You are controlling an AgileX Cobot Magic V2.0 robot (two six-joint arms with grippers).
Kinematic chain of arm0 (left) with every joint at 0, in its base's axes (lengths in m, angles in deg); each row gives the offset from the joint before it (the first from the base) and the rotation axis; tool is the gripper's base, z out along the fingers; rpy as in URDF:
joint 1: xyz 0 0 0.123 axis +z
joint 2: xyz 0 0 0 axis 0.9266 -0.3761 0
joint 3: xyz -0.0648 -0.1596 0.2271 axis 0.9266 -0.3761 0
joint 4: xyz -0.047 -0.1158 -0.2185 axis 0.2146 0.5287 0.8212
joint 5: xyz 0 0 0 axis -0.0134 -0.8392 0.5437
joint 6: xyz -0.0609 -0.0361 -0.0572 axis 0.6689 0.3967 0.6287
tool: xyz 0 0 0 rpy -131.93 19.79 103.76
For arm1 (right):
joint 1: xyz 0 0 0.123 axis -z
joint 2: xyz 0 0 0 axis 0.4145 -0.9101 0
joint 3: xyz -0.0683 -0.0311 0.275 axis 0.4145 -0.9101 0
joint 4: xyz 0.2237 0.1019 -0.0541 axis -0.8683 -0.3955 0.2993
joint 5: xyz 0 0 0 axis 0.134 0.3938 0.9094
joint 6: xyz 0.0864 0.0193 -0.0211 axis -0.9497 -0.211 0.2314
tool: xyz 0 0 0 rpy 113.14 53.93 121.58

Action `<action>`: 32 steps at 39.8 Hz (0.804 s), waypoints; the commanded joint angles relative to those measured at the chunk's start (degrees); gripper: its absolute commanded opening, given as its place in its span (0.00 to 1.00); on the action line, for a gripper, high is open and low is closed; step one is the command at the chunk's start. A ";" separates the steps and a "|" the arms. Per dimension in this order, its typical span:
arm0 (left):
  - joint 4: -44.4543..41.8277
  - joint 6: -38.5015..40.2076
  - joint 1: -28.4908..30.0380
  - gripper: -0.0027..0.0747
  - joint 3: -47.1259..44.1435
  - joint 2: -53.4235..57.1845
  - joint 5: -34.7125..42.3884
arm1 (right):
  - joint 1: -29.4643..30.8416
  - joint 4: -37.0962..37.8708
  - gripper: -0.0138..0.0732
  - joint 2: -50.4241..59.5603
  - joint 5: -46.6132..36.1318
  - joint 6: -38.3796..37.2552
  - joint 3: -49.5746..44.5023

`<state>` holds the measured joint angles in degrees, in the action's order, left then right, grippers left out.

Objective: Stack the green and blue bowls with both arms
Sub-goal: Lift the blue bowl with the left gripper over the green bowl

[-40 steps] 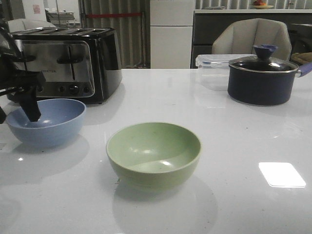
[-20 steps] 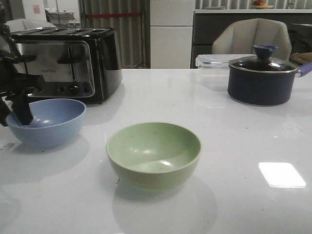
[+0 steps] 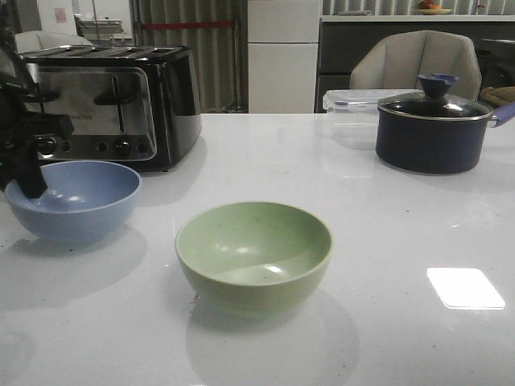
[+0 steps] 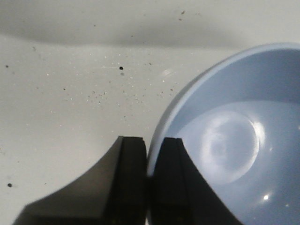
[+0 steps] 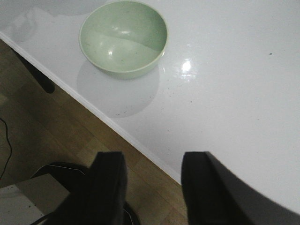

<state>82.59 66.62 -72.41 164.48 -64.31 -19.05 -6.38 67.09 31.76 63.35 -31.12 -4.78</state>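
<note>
The robot's left gripper needs to release the dusty blue bowl inside the pale green bowl (image 3: 253,235), nested within that green bowl's rim.
The dusty blue bowl (image 3: 76,201) sits at the left of the white table, in front of the toaster. My left gripper (image 3: 28,178) is shut on its left rim, one finger inside and one outside; the left wrist view shows the rim pinched between the black fingers (image 4: 132,159) with the blue bowl (image 4: 234,140) beside them. The pale green bowl (image 3: 253,253) stands upright and free in the middle front. In the right wrist view the green bowl (image 5: 123,37) lies well away from my right gripper (image 5: 152,159), which is open and empty over the table's near edge.
A black and steel toaster (image 3: 113,100) stands behind the blue bowl. A dark lidded pot (image 3: 434,129) and a clear plastic box (image 3: 350,112) are at the back right, with a chair (image 3: 414,60) behind. The table edge (image 5: 108,119) drops to wooden floor.
My left gripper was already open astride the blue bowl's left rim and closed there. The bowl has shifted slightly left and up. The green bowl has not moved.
</note>
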 commanded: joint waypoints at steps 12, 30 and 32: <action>4.01 -9.75 -10.23 0.16 13.33 9.12 -10.90 | 0.11 -0.45 0.63 0.04 -3.87 0.13 1.44; 4.01 -10.21 -28.12 0.16 13.42 7.94 -8.54 | 0.11 -0.45 0.63 0.04 -3.79 0.13 1.44; 4.01 -10.21 -29.15 0.16 13.42 7.18 -8.39 | 0.11 -0.45 0.63 0.04 -3.79 0.13 1.44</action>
<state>85.31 56.37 -99.83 176.04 -58.91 -30.13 -6.38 67.09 31.76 63.35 -31.12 -4.78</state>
